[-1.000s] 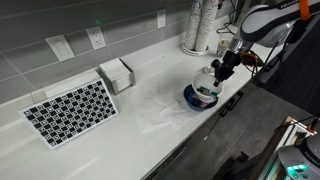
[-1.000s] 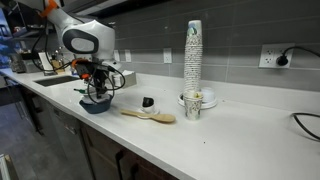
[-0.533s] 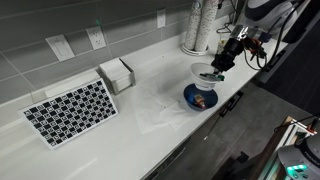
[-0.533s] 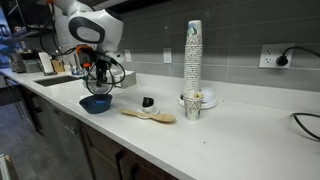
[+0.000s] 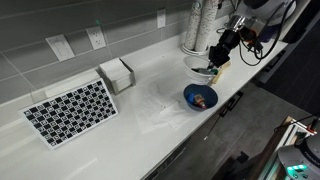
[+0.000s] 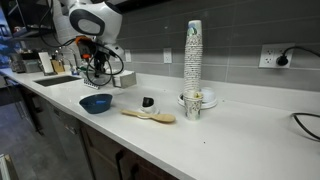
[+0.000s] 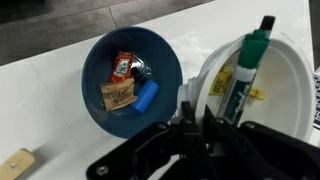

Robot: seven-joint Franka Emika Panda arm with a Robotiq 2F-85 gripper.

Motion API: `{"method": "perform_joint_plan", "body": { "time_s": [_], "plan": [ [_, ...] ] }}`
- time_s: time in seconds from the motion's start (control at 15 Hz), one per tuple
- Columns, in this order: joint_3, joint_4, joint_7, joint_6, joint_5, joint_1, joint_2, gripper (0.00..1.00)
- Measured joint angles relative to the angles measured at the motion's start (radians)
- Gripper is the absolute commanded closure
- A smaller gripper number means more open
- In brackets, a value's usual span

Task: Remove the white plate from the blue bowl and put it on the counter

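Observation:
Next, I let my gripper release the white bowl on the counter (image 5: 148, 82), next to the white napkin box and toward the blue bowl.
The blue bowl (image 5: 200, 97) sits on the white counter (image 5: 150, 115) near its front edge. It also shows in an exterior view (image 6: 97, 102). In the wrist view the blue bowl (image 7: 130, 70) holds a red packet, a tan packet and a small blue piece. My gripper (image 5: 217, 55) is shut on the rim of the white bowl (image 5: 203, 67) and holds it in the air, behind and above the blue bowl. In the wrist view the gripper (image 7: 193, 115) clamps the white bowl (image 7: 280, 80), which carries a green marker and yellow-green bits. The white bowl is clear of the blue bowl.
A black-and-white checkered mat (image 5: 70, 110) and a white napkin box (image 5: 117, 73) lie farther along the counter. A tall stack of cups (image 6: 193, 50), a cup (image 6: 192, 104), a wooden utensil (image 6: 150, 116) and a small dark object (image 6: 148, 102) stand past the bowl. A sink (image 6: 55, 80) is behind the arm.
The gripper lifted the white bowl out of the blue bowl and carried it up and toward the back wall. The blue bowl stayed in place, its contents now showing.

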Motion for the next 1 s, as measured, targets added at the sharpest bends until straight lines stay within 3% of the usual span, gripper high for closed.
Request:
{"method": "perform_joint_plan", "body": {
  "time_s": [0.33,0.4,0.53,1.0],
  "plan": [
    [0.0,0.0,0.0,0.0,0.001,0.0,0.002,0.9],
    [0.0,0.0,0.0,0.0,0.001,0.0,0.002,0.98],
    [0.0,0.0,0.0,0.004,0.001,0.0,0.002,0.98],
    [0.044,0.093,0.136,0.171,0.107,0.006,0.107,0.98]
  ]
}}
